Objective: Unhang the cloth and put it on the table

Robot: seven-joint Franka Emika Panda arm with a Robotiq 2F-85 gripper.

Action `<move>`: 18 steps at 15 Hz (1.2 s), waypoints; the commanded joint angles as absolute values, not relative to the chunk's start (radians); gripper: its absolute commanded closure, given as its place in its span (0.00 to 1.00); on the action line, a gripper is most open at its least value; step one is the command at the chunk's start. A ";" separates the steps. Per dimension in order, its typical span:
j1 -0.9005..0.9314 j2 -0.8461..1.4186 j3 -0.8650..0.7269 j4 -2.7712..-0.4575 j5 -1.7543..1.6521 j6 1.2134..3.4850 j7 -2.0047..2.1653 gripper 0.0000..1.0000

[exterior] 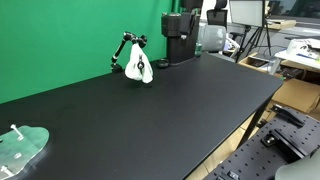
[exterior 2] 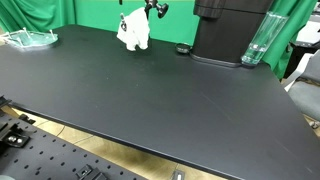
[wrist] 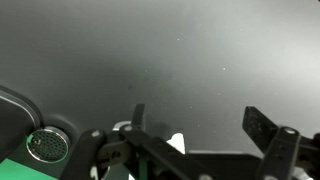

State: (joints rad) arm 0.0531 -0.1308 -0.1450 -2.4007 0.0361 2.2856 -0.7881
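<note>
Next, I should close on the middle of the hanging white cloth (exterior: 145,65), below the black stand's hook.
The white cloth (exterior: 141,70) hangs as a bunched lump from a small black jointed stand (exterior: 124,50) at the far edge of the black table (exterior: 150,120). It also shows in the other exterior view (exterior 2: 133,30), below the stand's hook (exterior 2: 155,8). The gripper is out of one exterior view, but its lower part shows at the top edge of the other, in front of the tall black base. In the wrist view the gripper (wrist: 200,118) is open and empty, with bare tabletop (wrist: 190,50) between its fingers. A small white patch (wrist: 177,144), apparently the cloth, peeks from behind black bars at the bottom edge, apart from the fingers.
A pale greenish plastic disc (exterior: 22,148) lies at one table corner, also seen in an exterior view (exterior 2: 30,38). A tall black base (exterior 2: 228,30) and a clear bottle (exterior 2: 256,42) stand at the back edge. Cluttered white desks (exterior: 290,50) lie beyond.
</note>
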 commanded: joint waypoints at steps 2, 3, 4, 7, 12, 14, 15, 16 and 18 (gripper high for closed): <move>0.049 0.067 -0.061 -2.387 0.006 2.628 -0.832 0.00; 0.046 0.102 -0.041 -2.389 0.002 2.720 -0.833 0.00; 0.043 0.138 -0.021 -2.389 -0.008 2.812 -0.825 0.00; 0.011 0.232 0.054 -2.380 0.017 3.064 -0.814 0.00; -0.026 0.326 0.119 -2.356 0.088 3.205 -0.841 0.25; -0.066 0.351 0.161 -2.347 0.092 3.239 -0.841 0.33; -0.085 0.360 0.180 -2.347 0.089 3.248 -0.840 0.40; -0.111 0.367 0.208 -2.346 0.089 3.250 -0.838 0.47; -0.150 0.376 0.248 -2.346 0.086 3.249 -0.839 0.58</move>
